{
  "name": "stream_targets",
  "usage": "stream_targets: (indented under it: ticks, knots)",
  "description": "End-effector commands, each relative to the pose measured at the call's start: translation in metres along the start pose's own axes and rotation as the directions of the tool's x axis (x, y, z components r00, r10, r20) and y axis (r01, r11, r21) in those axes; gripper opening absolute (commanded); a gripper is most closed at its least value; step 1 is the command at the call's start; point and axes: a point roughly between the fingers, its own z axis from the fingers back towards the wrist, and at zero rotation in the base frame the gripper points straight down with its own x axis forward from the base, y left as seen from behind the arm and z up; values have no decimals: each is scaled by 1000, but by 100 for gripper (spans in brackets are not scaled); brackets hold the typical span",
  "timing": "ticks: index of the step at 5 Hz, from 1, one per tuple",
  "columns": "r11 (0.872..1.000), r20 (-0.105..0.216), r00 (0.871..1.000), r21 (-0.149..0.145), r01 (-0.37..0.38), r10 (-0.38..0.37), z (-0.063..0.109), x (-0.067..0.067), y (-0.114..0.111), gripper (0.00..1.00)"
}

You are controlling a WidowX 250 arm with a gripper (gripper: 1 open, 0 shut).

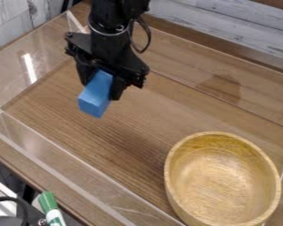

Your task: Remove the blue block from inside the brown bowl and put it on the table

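My gripper is holding the blue block and will let go of it on bare wood (116,124) between the clear side and the brown bowl.
The blue block (96,94) hangs tilted a little above the table (168,115), left of centre, with my gripper (103,81) shut on its upper end. Its lower end points down and to the left, close to the wood. The black arm rises from the gripper toward the top of the view. The brown bowl (223,179) sits at the lower right, far from the gripper, and its inside holds nothing.
Clear acrylic walls (61,168) run along the table's edges, at the near-left and at the back. A green-and-white object (46,211) lies outside the wall at the lower left. Bare wood lies between the gripper and the bowl.
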Motion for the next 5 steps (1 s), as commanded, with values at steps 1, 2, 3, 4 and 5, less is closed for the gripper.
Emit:
stream_targets:
  ticks: [1, 2, 3, 4, 5]
  knots:
    - [1000, 31, 1000, 0, -6, 6, 5, 6, 2, 0]
    - [1000, 30, 1000, -1, -4, 4, 3, 6, 1, 0]
    - [1000, 30, 1000, -2, -2, 2, 2, 5, 0, 0]
    - [1000, 29, 1000, -4, -1, 1, 1, 5, -1, 0]
    - [1000, 28, 1000, -7, -1, 1, 0, 4, -2, 0]
